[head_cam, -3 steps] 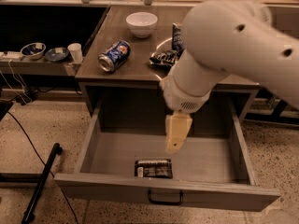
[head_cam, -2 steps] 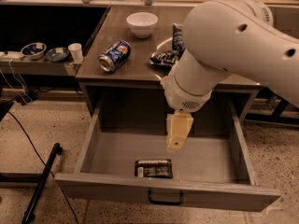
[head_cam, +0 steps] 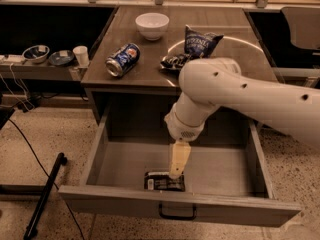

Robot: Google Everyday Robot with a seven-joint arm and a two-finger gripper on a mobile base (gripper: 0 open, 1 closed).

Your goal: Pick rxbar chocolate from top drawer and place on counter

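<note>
Next, I close my gripper on the rxbar chocolate's end (head_cam: 177,181) that is closer to the drawer's black handle, just below my fingers.
The rxbar chocolate (head_cam: 164,181), a small flat dark bar with pale lettering, lies on the floor of the top drawer (head_cam: 100,204) near the middle of its front panel. The grey drawer is pulled fully open, and its black handle (head_cam: 177,215) shows on the front. My gripper (head_cam: 176,173) hangs from the big white arm (head_cam: 240,94), points down into the drawer, and its tip is right at the bar's top right edge. The brown counter (head_cam: 150,74) sits above the drawer.
On the counter stand a white bowl (head_cam: 152,25), a blue soda can (head_cam: 122,60) on its side and a dark, crumpled chip bag (head_cam: 200,43) (head_cam: 172,61). A low side shelf at the left holds small bowls (head_cam: 36,53) and a cup (head_cam: 80,55). A black pole (head_cam: 45,196) lies on the floor.
The arm has lowered, and my gripper has moved down and left inside the drawer until its tip is at the bar. The bar has not moved.
</note>
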